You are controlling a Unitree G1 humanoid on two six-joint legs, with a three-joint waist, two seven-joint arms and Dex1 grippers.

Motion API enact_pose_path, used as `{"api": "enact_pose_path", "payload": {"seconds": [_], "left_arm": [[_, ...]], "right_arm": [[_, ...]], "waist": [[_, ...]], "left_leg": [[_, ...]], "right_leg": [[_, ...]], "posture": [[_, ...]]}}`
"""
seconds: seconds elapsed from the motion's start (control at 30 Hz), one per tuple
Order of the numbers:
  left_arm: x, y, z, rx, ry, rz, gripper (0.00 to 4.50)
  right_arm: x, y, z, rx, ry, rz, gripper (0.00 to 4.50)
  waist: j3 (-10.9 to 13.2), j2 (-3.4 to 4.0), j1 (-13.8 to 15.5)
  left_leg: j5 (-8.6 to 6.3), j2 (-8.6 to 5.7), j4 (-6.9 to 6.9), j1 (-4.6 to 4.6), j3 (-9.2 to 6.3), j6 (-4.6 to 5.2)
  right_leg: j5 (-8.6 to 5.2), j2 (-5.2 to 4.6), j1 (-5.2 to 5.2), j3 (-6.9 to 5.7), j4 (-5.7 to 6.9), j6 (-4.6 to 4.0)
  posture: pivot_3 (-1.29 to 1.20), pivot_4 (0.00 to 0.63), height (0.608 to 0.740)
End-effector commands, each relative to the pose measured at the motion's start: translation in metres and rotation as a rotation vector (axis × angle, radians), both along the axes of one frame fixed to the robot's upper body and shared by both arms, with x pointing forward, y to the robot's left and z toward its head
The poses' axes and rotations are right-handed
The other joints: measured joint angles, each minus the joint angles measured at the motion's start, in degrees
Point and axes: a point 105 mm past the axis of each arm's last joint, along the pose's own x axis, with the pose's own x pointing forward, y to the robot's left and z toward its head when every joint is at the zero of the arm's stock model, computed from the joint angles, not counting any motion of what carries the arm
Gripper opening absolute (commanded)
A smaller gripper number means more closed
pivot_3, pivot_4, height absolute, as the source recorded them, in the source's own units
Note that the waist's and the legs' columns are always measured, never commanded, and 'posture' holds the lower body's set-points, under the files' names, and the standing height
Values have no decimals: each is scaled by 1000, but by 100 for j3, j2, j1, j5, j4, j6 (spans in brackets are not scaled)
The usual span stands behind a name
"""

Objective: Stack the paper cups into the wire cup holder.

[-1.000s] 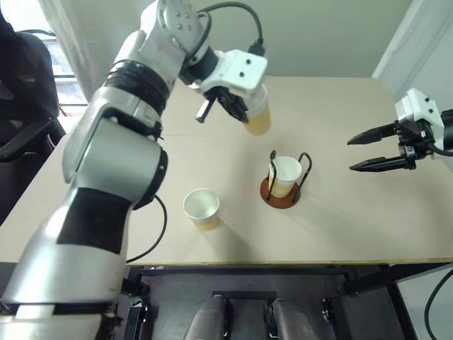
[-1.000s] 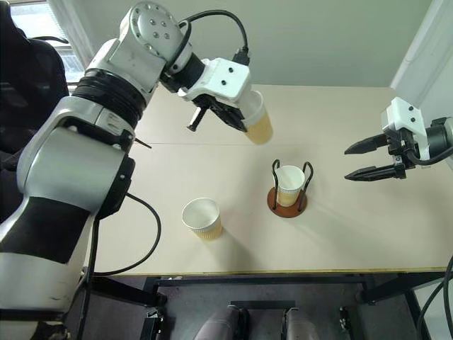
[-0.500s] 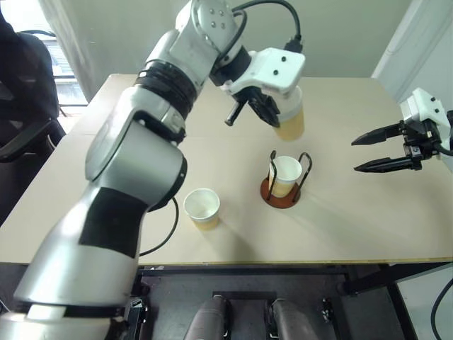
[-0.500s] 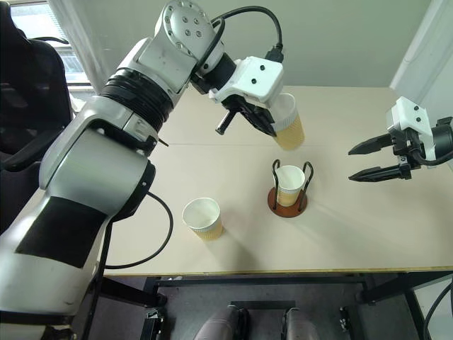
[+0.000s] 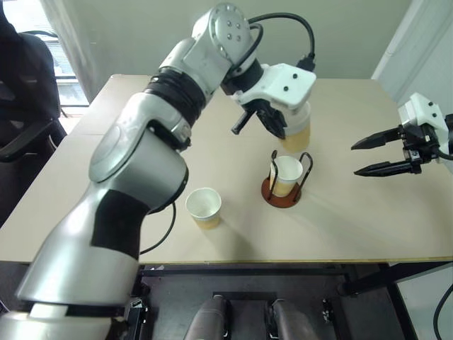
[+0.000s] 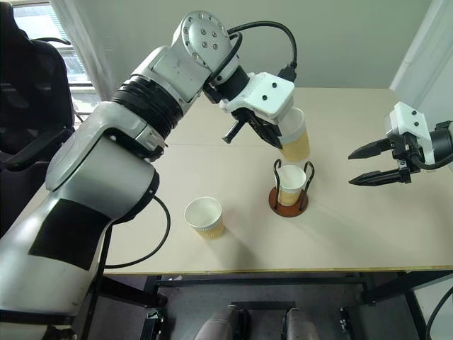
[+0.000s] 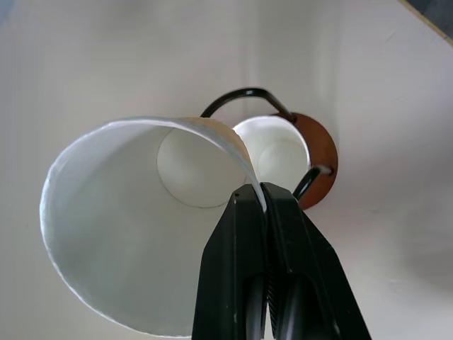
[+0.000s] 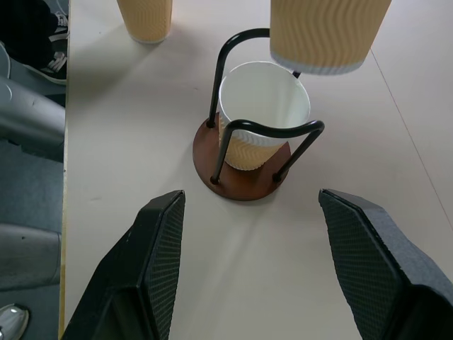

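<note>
My left gripper is going to let go of the tan paper cup inside the second paper cup [image 5: 286, 172] [image 7: 274, 151] that stands in the wire cup holder.
My left gripper [image 7: 263, 197] is shut on the rim of a tan paper cup [image 5: 296, 132], pinching its wall. That cup hangs upright in the air just above the far edge of the wire cup holder [image 5: 282, 198]. The holder has a reddish-brown disc base [image 8: 241, 183] and two black wire loops. A second paper cup [image 8: 262, 106] stands inside it, white mouth up. A third paper cup [image 5: 203, 207] stands upright on the table to the holder's left. My right gripper [image 5: 354, 159] hovers open to the right of the holder, pointing at it, with nothing between its fingers.
The tan table [image 5: 354, 227] has bare surface around the holder and toward its front edge. A dark chair [image 5: 21, 106] stands beyond the table's left side. A black cable [image 5: 159, 234] hangs off the left arm over the front left of the table.
My left arm has carried the held cup to the right, from left of and behind the holder to just over its far edge. The right gripper has stayed in place.
</note>
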Motion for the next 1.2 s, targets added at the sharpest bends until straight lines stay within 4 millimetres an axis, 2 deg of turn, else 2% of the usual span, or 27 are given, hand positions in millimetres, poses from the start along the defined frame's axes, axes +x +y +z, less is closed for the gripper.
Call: {"api": "enact_pose_path", "payload": {"seconds": [0.03, 0.33, 1.2], "left_arm": [[-6, -2, 4, 27, -12, -42, 65], [-3, 2, -2, 69, -22, -36, 65], [-7, -2, -14, 117, -4, -69, 65]], "right_arm": [[-6, -1, 16, 9, -53, 9, 3037], [-7, 0, 16, 10, -49, 7, 3037], [-11, -2, 13, -4, -41, 2, 3037]], "waist": [[0, 0, 1], [0, 0, 2], [0, 0, 13]], "left_leg": [[0, 0, 0, 0, 0, 0], [-1, 0, 0, 0, 0, 1], [-2, 0, 0, 0, 0, 2]], "right_leg": [[0, 0, 0, 0, 0, 0], [1, 0, 1, 0, -2, 5], [0, 0, 4, 0, -4, 11]], "posture": [[0, 150, 740], [0, 150, 740], [0, 150, 740]]}}
